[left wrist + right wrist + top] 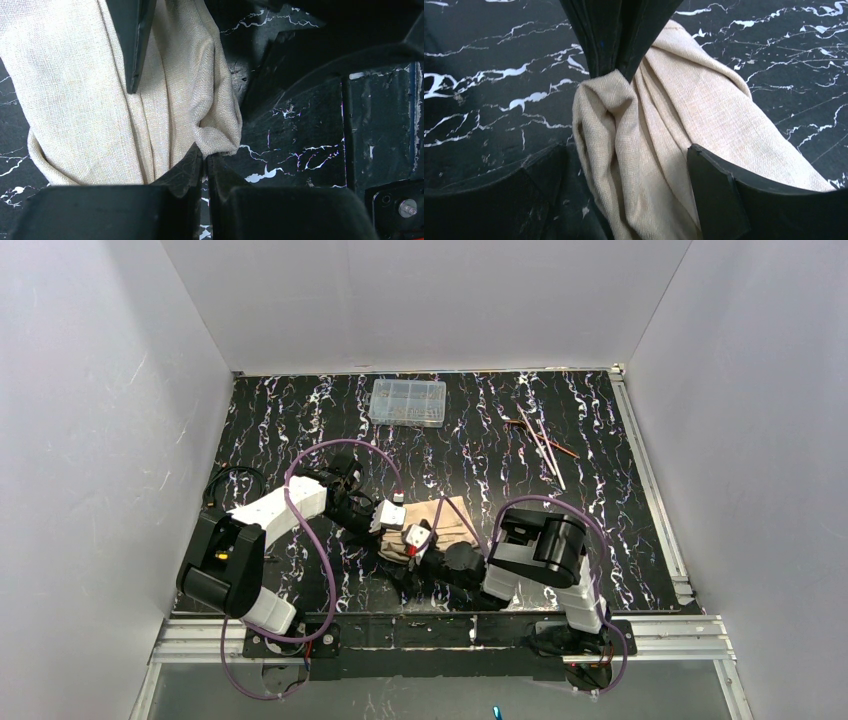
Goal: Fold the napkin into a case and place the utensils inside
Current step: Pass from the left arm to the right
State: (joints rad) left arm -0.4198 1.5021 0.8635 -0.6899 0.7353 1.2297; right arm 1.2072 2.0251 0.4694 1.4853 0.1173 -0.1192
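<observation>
The napkin's gathered corner is bunched at my left gripper's fingers, so my right gripper should pinch the napkin's raised fold [204, 80] while my left gripper opens and takes hold of the napkin's end again.
The beige napkin [452, 517] lies bunched in folds on the black marbled table, just in front of the two arms. My left gripper [206, 157] is shut on one gathered corner of the napkin [85, 100]; in the top view the left gripper [398, 532] sits at the cloth's near-left end. My right gripper [629, 172] stands open astride the napkin [704, 105], one finger [714, 192] resting against the cloth, the other on the table side. From above, the right gripper [414, 552] is close beside the left one. The utensils [541, 438] lie far back right, apart from the cloth.
A clear plastic compartment box [408, 402] stands at the back middle. Purple cables [330, 455] loop over both arms. White walls enclose the table on three sides; a metal rail [650, 480] runs along its right edge.
</observation>
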